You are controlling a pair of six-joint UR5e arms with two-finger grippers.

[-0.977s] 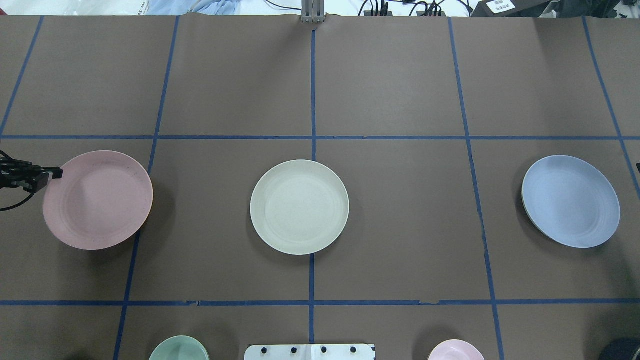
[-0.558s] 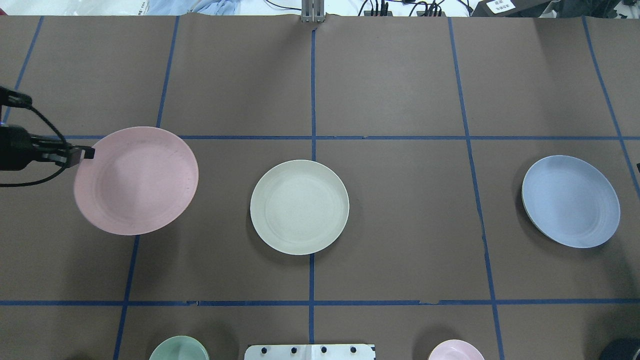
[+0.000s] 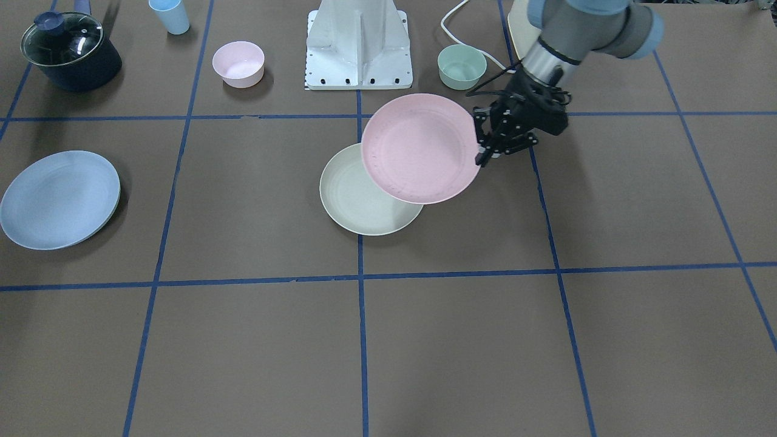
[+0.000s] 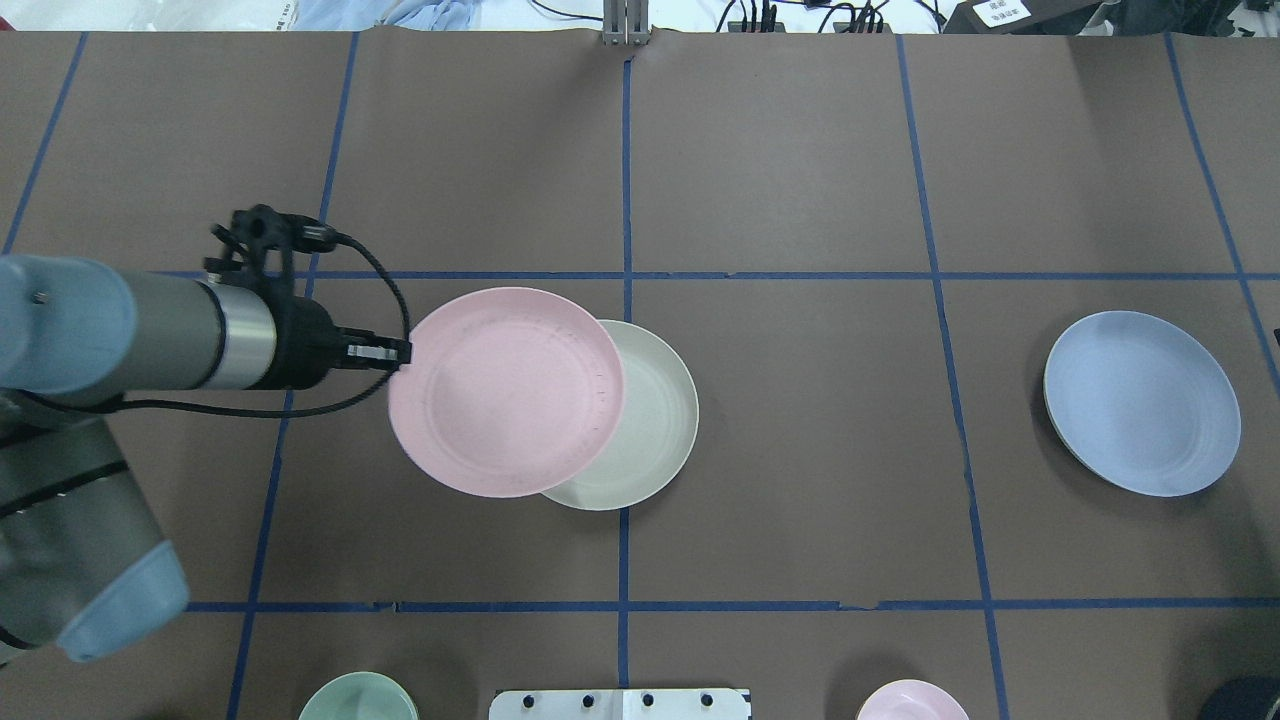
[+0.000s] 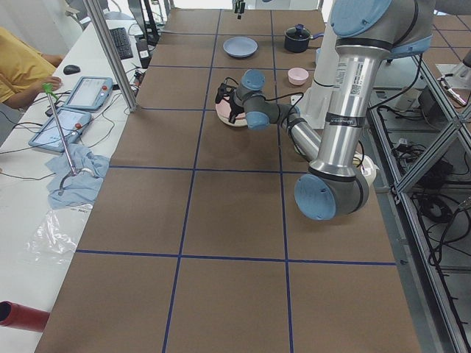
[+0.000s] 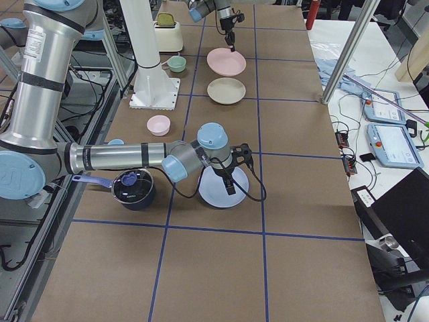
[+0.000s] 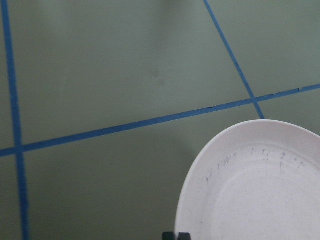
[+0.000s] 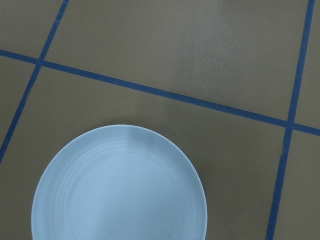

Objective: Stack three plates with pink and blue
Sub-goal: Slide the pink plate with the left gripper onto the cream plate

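Next, I close my right gripper on the light blue plate's outer rim [image 3: 3, 209] [image 8: 205, 220], on the side that faces away from the cream-white plate.
My left gripper [image 4: 400, 353] is shut on the left rim of the pale pink plate [image 4: 505, 392] and holds it in the air, over the left part of the cream-white plate [image 4: 650, 430]. The front view shows the same: left gripper [image 3: 479, 149], pink plate [image 3: 420, 147], cream plate [image 3: 358, 203]. The light blue plate [image 4: 1141, 402] lies far right on the table. My right gripper [image 6: 230, 190] shows in the exterior right view, at the blue plate's [image 6: 218, 191] near rim; it is open.
Near the robot base [image 3: 359, 45] stand a mint-green bowl [image 3: 462, 66] and a small pink bowl [image 3: 238, 63]. A light blue cup [image 3: 169, 15] and a dark lidded pot [image 3: 70, 50] stand at the robot's right side.
My left gripper has carried the pink plate to the right, from the table's left side to partly over the cream plate. The blue plate has not moved.
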